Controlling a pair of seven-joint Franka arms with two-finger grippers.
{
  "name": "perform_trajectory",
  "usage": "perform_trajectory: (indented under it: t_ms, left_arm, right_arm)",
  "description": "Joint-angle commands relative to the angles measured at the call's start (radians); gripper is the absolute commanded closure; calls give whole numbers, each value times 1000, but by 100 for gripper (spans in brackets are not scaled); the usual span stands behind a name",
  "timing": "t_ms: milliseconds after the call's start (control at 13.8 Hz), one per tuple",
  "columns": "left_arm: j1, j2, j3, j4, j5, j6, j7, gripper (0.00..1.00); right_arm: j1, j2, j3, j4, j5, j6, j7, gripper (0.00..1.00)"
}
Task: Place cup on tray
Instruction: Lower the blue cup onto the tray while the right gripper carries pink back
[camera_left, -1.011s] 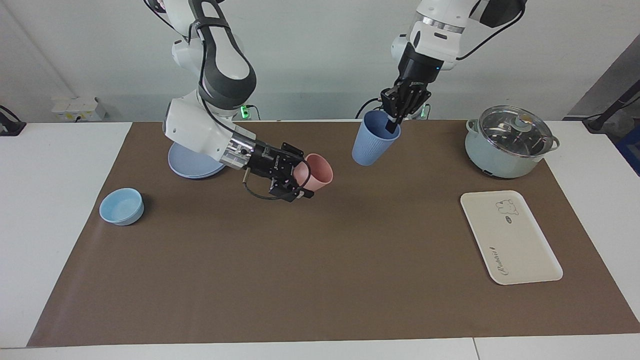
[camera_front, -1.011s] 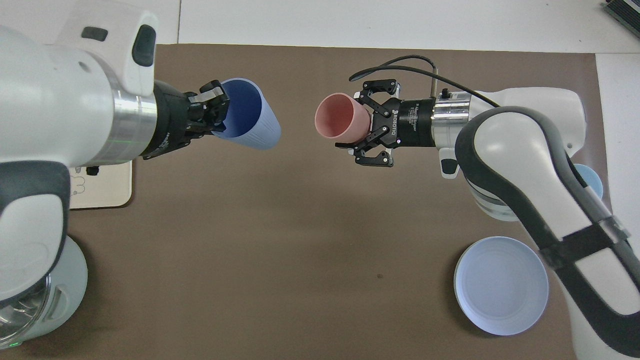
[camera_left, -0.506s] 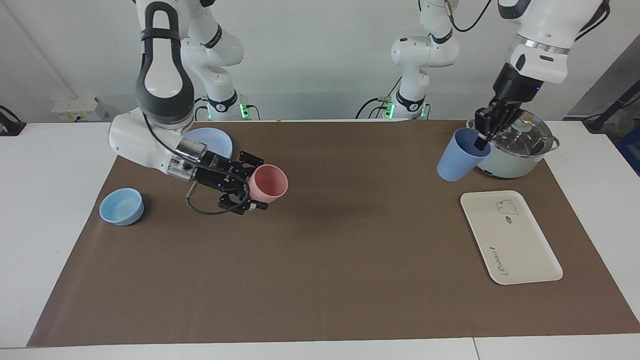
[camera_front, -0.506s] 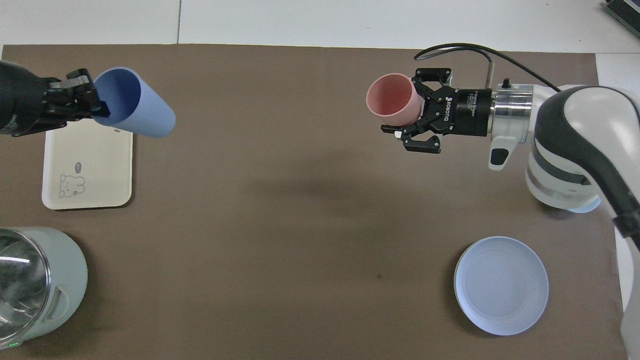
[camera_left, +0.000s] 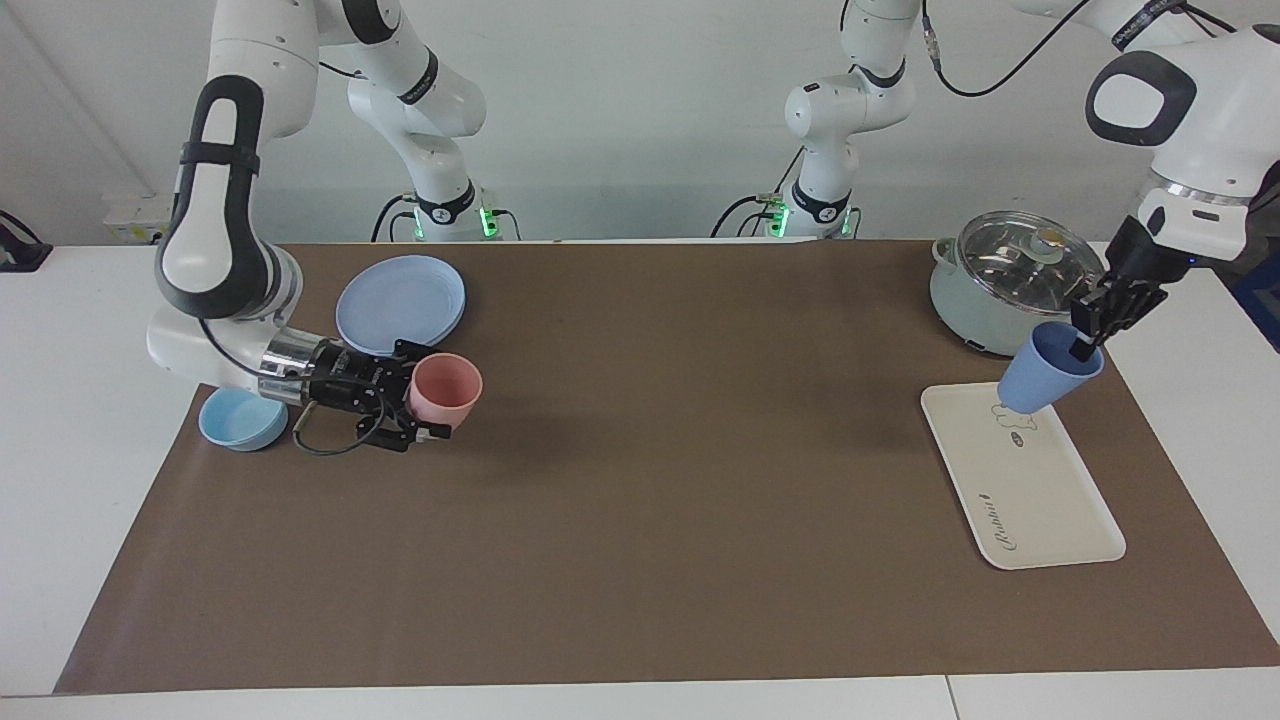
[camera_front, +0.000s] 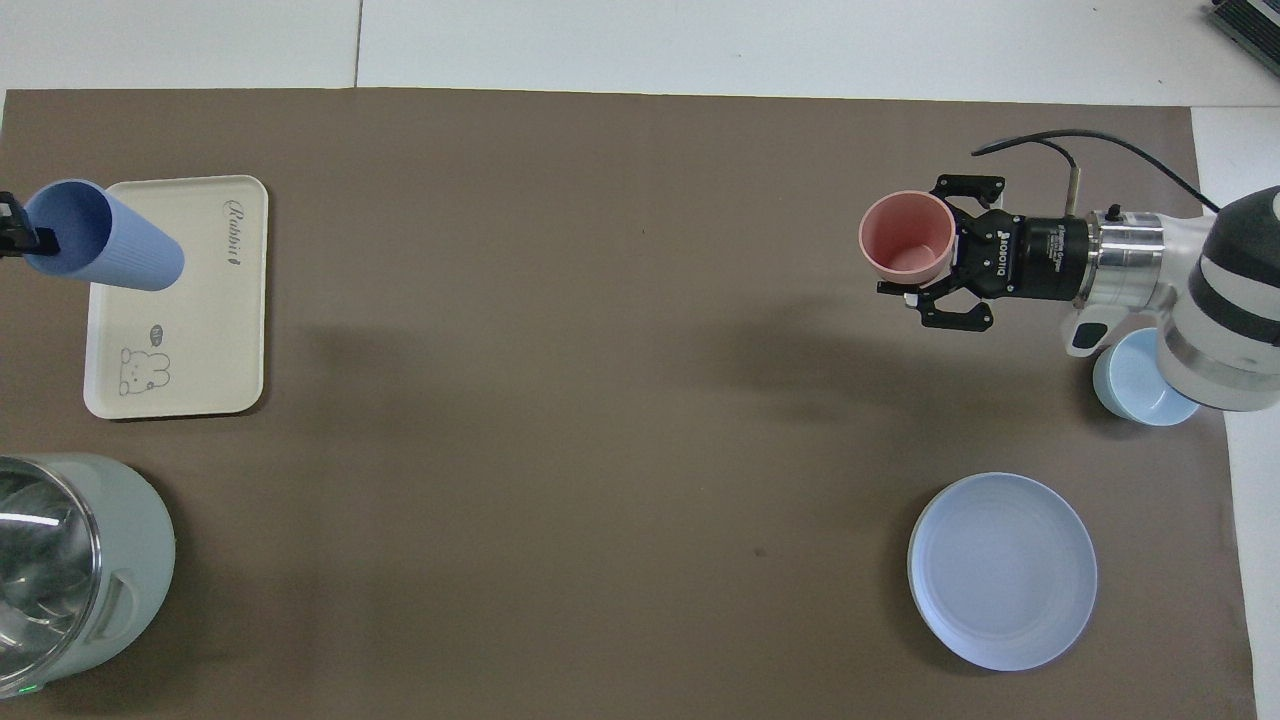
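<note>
The robot's right gripper should release the pink cup on the bare mat (camera_front: 927, 335) beyond the round blue plate. The pink cup is still held high over the mat, so it needs to be lowered first.
The periwinkle-blue cup (camera_left: 1045, 381) (camera_front: 110, 250) hangs tilted in the air over the tray's end farther from the robots, away from the bear drawing. My left gripper (camera_left: 1085, 345) (camera_front: 40, 240) is shut on the cup's rim, one finger inside the cup. The cream-white tray (camera_left: 1030, 500) (camera_front: 215, 330) lies flat at the left arm's end of the table. My right gripper (camera_left: 425, 405) (camera_front: 925, 270) is shut on a pink cup (camera_left: 446, 389) (camera_front: 907, 238), held high over the mat at the right arm's end.
A pale green pot with a glass lid (camera_left: 1020, 285) (camera_front: 70, 570) stands nearer the robots than the tray. A round blue plate (camera_left: 400, 292) (camera_front: 1002, 570) and a low light-blue bowl (camera_left: 235, 420) (camera_front: 1140, 385) sit at the right arm's end.
My left gripper has carried the blue cup from mid-table past the pot to over the tray. My right gripper has swung the pink cup toward the right arm's end and lower.
</note>
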Motion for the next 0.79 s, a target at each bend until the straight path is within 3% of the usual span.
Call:
perform_trajectory:
  t_ms: [0,217,433,722]
  left_arm:
    - [19,64,-14,-43,-20,119,27,100]
    - [27,69,-14,-182,-20,287,30,100]
    - [18,22,-14,-312,-21,325,36,100]
    - [25,25,-14,-342,-21,388,111,100]
  right_arm:
    - [-43,71,12,11,30,-57,-119,100]
    - [-87,109,10,15,12,-90,-170,100]
    - [-95,145,12,21,4,-93,-202,100]
    - [-117,217,12,11,24,-151,-322,100]
